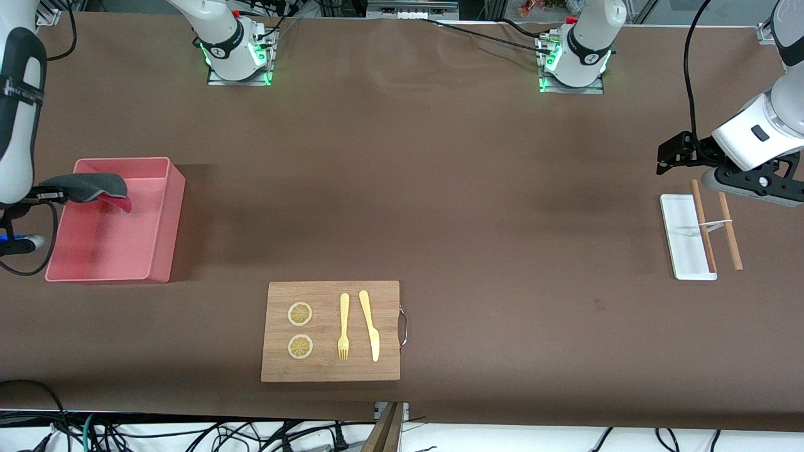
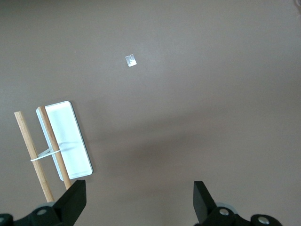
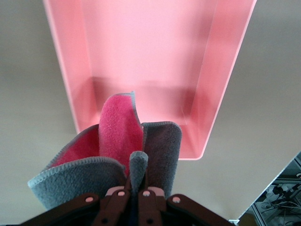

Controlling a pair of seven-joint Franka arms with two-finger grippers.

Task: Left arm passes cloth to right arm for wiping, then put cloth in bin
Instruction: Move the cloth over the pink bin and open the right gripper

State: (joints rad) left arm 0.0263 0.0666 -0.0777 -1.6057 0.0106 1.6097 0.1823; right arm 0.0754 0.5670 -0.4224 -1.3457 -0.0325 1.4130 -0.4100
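Observation:
Next, my right gripper goes down to around the middle of the pink bin's bottom (image 1: 136,210) (image 3: 139,76). It will let go of the cloth there.
My right gripper (image 1: 53,194) is shut on the cloth (image 1: 88,188) and holds it over the pink bin (image 1: 169,220), above the bin's part farthest from the front camera. In the right wrist view the cloth (image 3: 117,136) hangs folded from the shut gripper (image 3: 136,188), grey outside and crimson inside, over the bin (image 3: 80,94), whose inside holds nothing. My left gripper (image 1: 667,157) is open and empty, up over the table at the left arm's end. The left wrist view shows its gripper (image 2: 139,197) wide apart over the table.
A wooden cutting board (image 1: 330,370) with two lemon slices, a fork (image 1: 343,326) and a knife (image 1: 369,323) lies near the front edge. A white tray (image 1: 681,242) with two wooden sticks (image 1: 730,232) lies below the left gripper, and also shows in the left wrist view (image 2: 70,141).

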